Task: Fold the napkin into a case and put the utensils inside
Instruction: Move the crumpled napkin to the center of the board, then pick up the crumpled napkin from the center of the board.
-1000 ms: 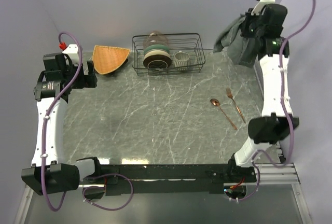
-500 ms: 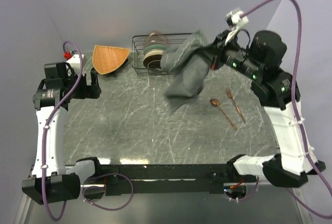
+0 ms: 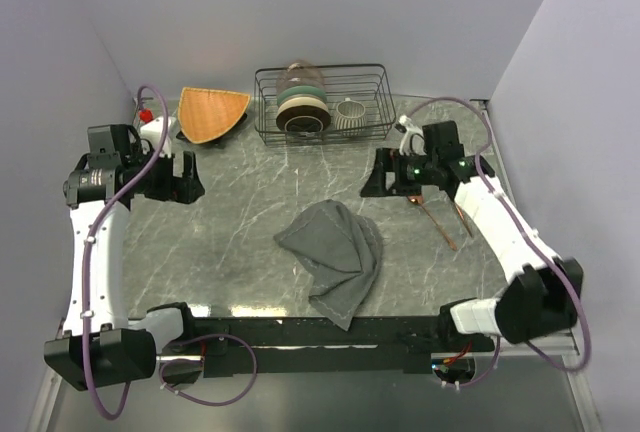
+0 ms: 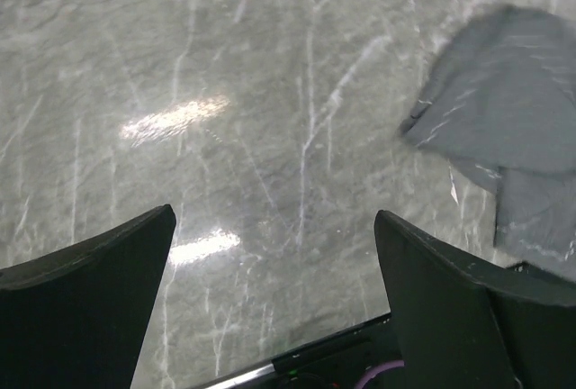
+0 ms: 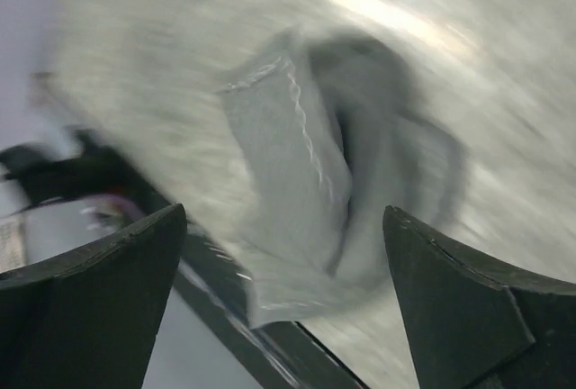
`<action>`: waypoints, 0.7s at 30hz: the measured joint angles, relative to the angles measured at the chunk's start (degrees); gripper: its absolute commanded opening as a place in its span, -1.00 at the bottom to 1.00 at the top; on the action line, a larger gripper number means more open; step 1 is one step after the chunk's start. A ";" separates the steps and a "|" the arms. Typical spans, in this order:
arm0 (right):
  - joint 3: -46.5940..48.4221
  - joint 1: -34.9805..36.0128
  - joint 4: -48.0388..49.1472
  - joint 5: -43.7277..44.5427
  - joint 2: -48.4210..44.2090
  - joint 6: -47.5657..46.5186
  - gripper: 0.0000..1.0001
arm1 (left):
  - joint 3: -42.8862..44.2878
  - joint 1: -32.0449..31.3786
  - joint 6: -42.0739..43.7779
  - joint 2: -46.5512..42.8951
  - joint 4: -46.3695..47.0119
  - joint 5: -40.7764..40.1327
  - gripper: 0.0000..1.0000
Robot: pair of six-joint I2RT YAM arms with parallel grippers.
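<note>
My right gripper will next need to move to the raised fold (image 3: pixel 328 212) (image 5: pixel 335 175) at the back of the dark grey napkin, toward the wire rack, and close on it there.
The dark grey napkin (image 3: pixel 335 257) lies crumpled on the marble table (image 3: pixel 250 222), front of centre, and one corner hangs over the front edge. It also shows blurred in the right wrist view as the napkin (image 5: pixel 306 182), and at the right of the left wrist view as the napkin (image 4: pixel 513 128). My right gripper (image 3: pixel 371 180) is open above the table, just behind and right of the cloth, holding nothing. My left gripper (image 3: pixel 190 177) is open at the far left, well clear of it. The copper spoon (image 3: pixel 438 225) and fork (image 3: pixel 459 218) lie at the right, partly under my right arm.
A black wire rack (image 3: pixel 375 87) at the back holds stacked dishes (image 3: pixel 301 107) and a ribbed cup (image 3: pixel 350 114). An orange fan-shaped mat (image 3: pixel 212 112) lies to its left. Purple walls close in on the left, back and right.
My right arm swung down and left from the back right corner and opened. The napkin left its jaws and dropped in a heap on the table. The left arm shifted slightly.
</note>
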 measured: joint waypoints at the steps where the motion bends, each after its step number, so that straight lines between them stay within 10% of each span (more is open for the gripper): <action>1: -0.61 -1.79 -1.09 0.52 1.64 -1.57 0.84 | -0.39 0.00 1.01 -0.11 0.13 1.14 0.99; 9: -1.20 -3.52 0.00 -0.39 3.85 -12.98 0.67 | -11.91 -3.30 10.56 0.28 4.24 12.33 0.97; 21: 2.64 4.17 0.44 -3.41 19.15 -15.39 0.46 | -14.14 -15.91 6.78 27.32 19.74 19.69 0.82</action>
